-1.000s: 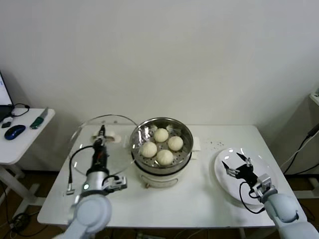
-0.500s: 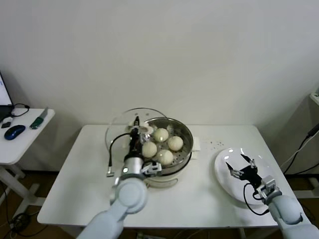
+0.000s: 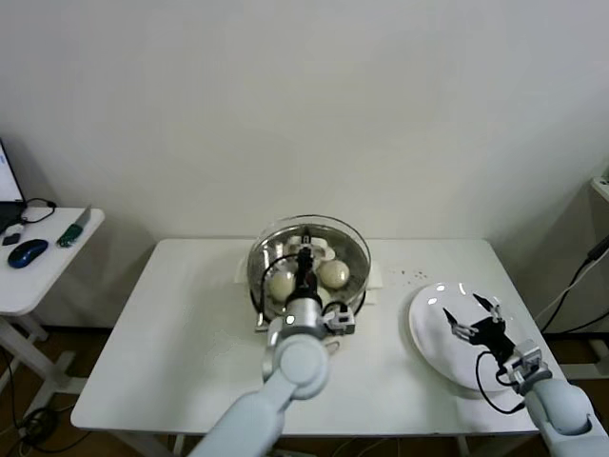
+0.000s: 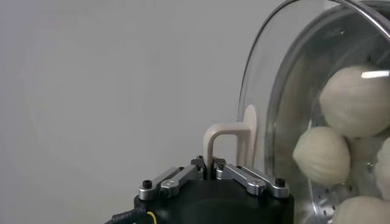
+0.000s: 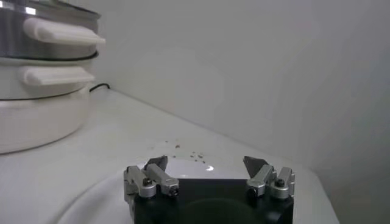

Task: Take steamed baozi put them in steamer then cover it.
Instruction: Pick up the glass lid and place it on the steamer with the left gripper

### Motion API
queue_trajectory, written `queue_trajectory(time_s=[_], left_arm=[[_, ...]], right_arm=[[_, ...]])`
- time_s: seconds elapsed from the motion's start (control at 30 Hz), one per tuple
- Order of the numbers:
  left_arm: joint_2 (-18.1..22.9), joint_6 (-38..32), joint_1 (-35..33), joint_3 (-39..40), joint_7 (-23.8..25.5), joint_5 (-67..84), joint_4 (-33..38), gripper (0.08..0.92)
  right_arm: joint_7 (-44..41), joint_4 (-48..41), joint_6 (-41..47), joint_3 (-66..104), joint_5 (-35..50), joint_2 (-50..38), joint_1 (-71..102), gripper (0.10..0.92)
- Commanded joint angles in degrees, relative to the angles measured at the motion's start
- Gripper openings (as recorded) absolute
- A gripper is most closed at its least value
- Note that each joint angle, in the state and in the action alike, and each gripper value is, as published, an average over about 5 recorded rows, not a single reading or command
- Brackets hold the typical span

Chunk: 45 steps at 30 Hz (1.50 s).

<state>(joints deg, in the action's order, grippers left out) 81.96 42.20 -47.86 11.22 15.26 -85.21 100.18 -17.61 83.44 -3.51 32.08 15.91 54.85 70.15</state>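
Next, my left gripper releases the clear glass cover so that it lies flat on top of the shiny steel steamer (image 3: 308, 275), above the cream-white baozi. The cover is now held tilted over the steamer.
The steamer (image 3: 354, 276) stands at the table's middle, a shiny steel basket on a white pot base. The cream-white baozi (image 3: 332, 273) lie inside it; they also show in the left wrist view (image 4: 321, 154). My left gripper (image 3: 305, 255) is shut on the cream bar handle (image 4: 226, 135) of the clear glass cover (image 3: 338, 231), holding the cover tilted over the steamer. My right gripper (image 3: 473, 319) is open and empty over the white plate (image 3: 433, 343) at the right; it also shows in the right wrist view (image 5: 205, 162).
The steamer (image 5: 42, 73) with its white side handles shows in the right wrist view. A side table at the far left carries a blue mouse (image 3: 29, 251) and a green tool (image 3: 72, 228). Small crumbs (image 3: 411, 276) lie behind the plate.
My left gripper carried the cover from the table's left side rightward to above the steamer. My right gripper drifted slightly right over the plate.
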Motion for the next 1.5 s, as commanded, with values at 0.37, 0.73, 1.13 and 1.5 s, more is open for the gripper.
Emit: queue_trajectory(time_s=[0.37, 0.73, 1.13, 1.5], left_arm=[[2.2, 2.8, 1.65, 1.26, 0.6, -0.72, -6.25, 0.147], [1.63, 2.8, 1.65, -0.11, -0.04, -0.32, -6.82, 0.147], [0.99, 2.8, 1.26, -0.37, -1.5, 1.14, -6.76, 0.147], [1.12, 2.8, 0.87, -0.27, -2.57, 2.23, -7.36, 0.147]], right_arm=[[-0.14, 0.1, -2.36, 1.1, 1.66, 0.52, 0.08, 0.823], [-0.5, -0.27, -2.63, 1.43, 1.43, 0.47, 0.37, 0.823], [-0.71, -0.69, -2.74, 1.44, 0.64, 0.44, 0.26, 0.823], [-0.89, -0.69, -2.85, 1.61, 0.38, 0.53, 0.25, 0.823]])
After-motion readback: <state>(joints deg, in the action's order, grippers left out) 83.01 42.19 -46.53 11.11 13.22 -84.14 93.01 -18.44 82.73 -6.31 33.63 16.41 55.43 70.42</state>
